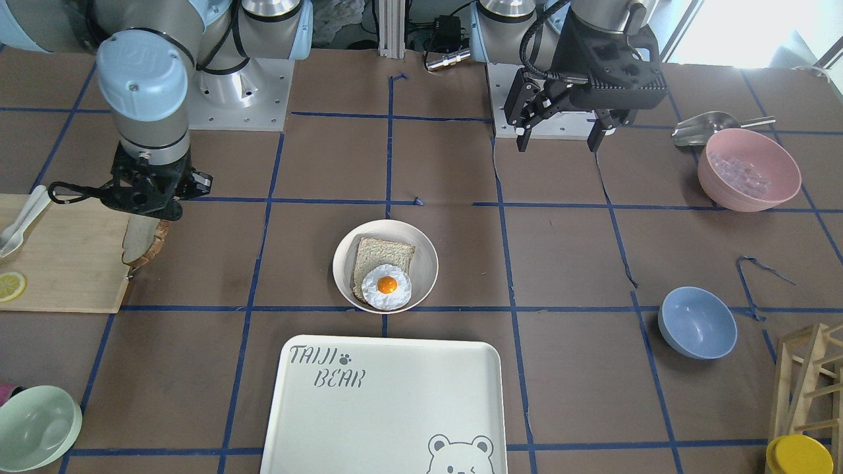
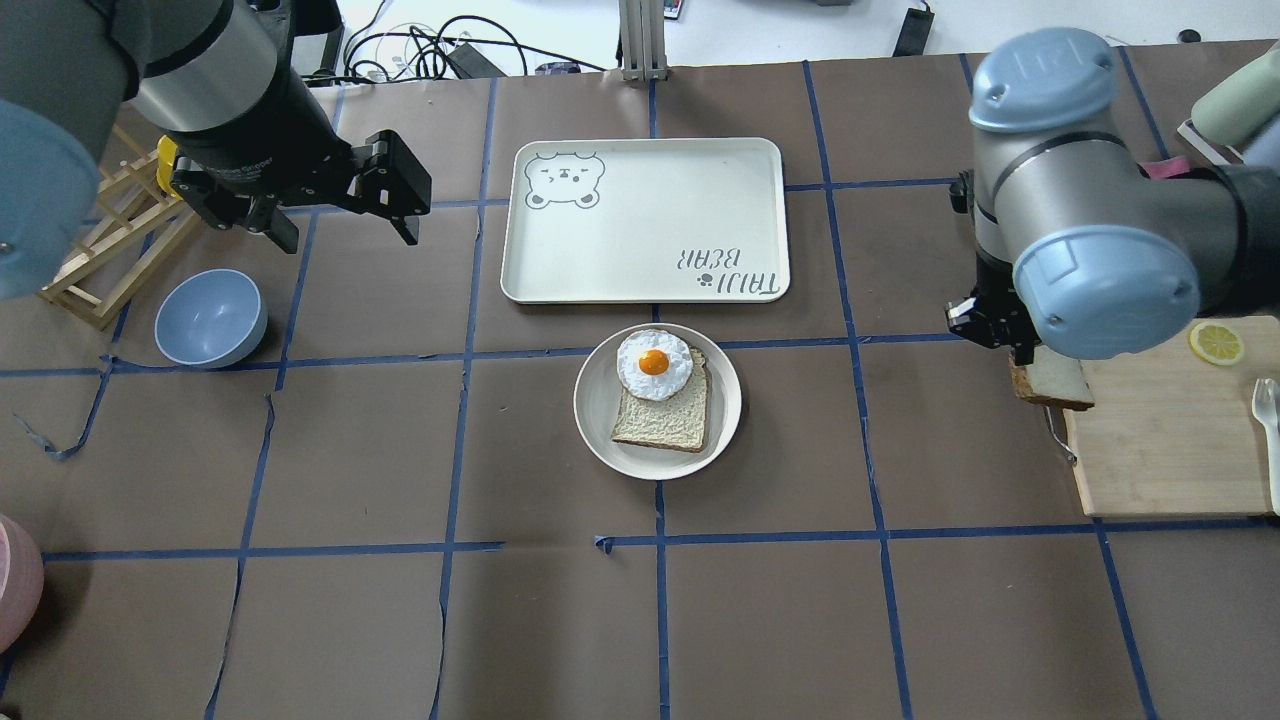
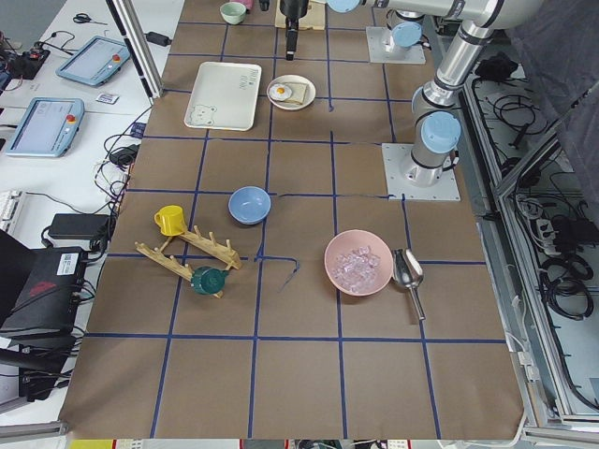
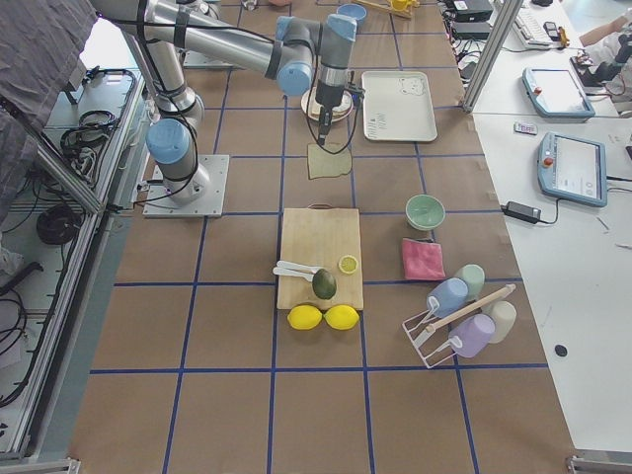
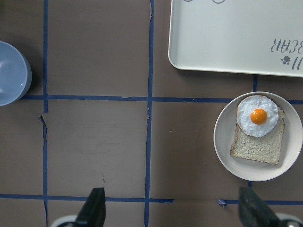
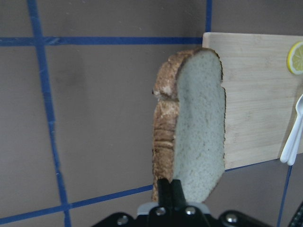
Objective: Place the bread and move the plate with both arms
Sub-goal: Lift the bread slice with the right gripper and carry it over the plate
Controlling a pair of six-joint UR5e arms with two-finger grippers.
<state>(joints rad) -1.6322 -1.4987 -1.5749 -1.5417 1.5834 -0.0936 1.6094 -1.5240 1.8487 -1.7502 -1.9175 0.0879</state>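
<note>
The robot's right gripper should set the bread down on the tan slice and the fried egg [image 1: 373,264] in the cream plate.
My right gripper [image 6: 169,190] is shut on one edge of the bread [image 6: 194,137], a pale slice with a dark brown crust. The slice hangs upright from the gripper over the left edge of the wooden cutting board [image 1: 66,263]. The bread also shows in the front view [image 1: 140,240] and in the overhead view [image 2: 1050,382]. The cream plate [image 2: 600,410] sits mid-table with a tan bread slice and a fried egg [image 2: 653,363] in it. My left gripper [image 2: 345,228] is open and empty, hovering well off to the plate's left; the plate [image 5: 225,137] shows in the left wrist view.
The white "Taiji Bear" tray [image 2: 650,220] lies just beyond the plate. A blue bowl [image 2: 210,318] and a wooden rack [image 2: 100,250] are near my left arm. A pink bowl [image 1: 749,170] and a mint bowl [image 1: 36,428] stand at the table ends. A lemon slice [image 2: 1216,343] is on the board.
</note>
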